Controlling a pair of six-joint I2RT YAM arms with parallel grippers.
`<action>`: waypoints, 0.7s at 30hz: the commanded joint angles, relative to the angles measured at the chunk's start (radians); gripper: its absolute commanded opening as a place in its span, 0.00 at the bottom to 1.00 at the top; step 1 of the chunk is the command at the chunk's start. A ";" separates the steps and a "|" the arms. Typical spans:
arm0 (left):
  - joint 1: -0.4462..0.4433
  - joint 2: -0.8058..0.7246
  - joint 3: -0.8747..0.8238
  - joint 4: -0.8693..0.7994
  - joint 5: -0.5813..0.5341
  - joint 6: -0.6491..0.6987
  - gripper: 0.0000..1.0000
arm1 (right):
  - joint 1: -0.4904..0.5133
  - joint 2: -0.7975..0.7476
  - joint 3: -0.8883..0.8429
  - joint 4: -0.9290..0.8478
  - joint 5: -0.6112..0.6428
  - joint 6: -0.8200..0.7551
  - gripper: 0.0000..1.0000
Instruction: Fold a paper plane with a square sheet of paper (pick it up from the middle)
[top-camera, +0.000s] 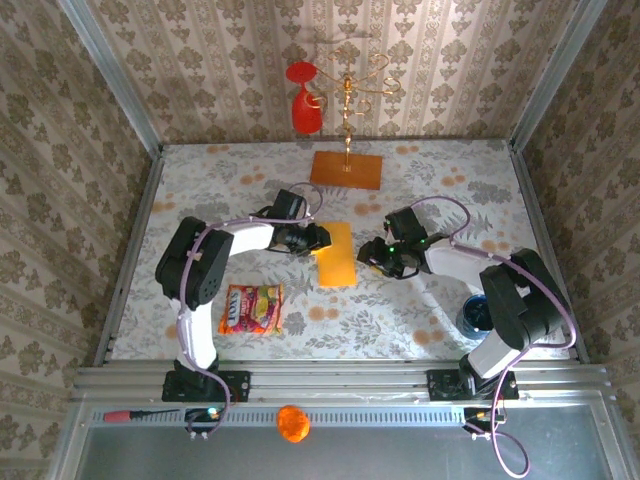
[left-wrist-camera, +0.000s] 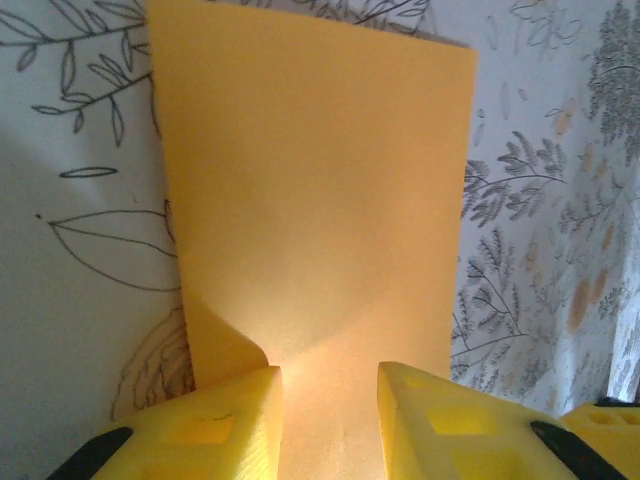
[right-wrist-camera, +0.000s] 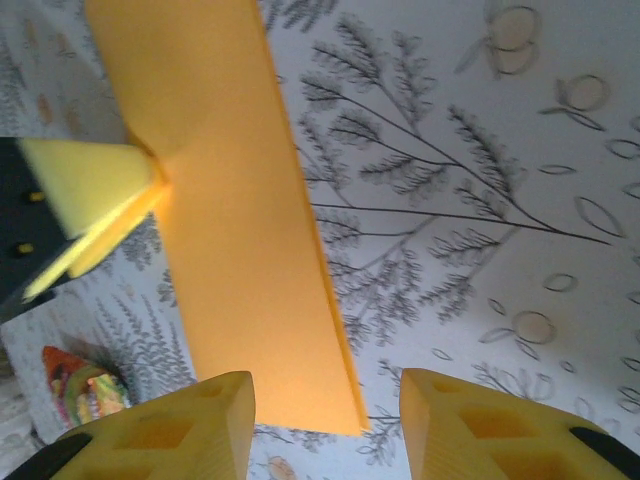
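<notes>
The paper's two layers lie together at its near corner, so I need to have my right gripper take only the upper layer (right-wrist-camera: 322, 402) and fold it toward my left gripper.
The square sheet of paper (top-camera: 336, 255) lies mid-table, yellow-orange and folded into a narrow rectangle. Its doubled edge shows in the right wrist view (right-wrist-camera: 230, 250). My left gripper (top-camera: 318, 238) is at the sheet's left edge. In the left wrist view the paper (left-wrist-camera: 310, 200) runs up between the two yellow fingers (left-wrist-camera: 330, 420) and curls by the left one. The left fingertips (right-wrist-camera: 100, 185) are apart at the paper's edge, which puckers there. My right gripper (top-camera: 368, 255) is just right of the sheet, open, with its fingers (right-wrist-camera: 325, 430) astride the paper's near corner.
A colourful snack packet (top-camera: 252, 308) lies front left. A brownish-orange board (top-camera: 346, 170) with a gold stand and a red glass (top-camera: 303, 105) stands at the back. A blue cup (top-camera: 473, 315) sits by the right arm's base. Walls close three sides.
</notes>
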 joint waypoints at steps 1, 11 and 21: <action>0.010 0.021 0.036 -0.023 0.017 -0.005 0.32 | -0.003 0.015 0.018 0.026 -0.075 -0.002 0.43; 0.016 0.053 0.054 -0.099 -0.002 0.025 0.32 | -0.002 0.060 -0.003 0.028 -0.159 -0.015 0.44; 0.015 0.054 0.034 -0.094 -0.023 0.012 0.31 | 0.006 0.073 -0.036 0.051 -0.182 0.010 0.39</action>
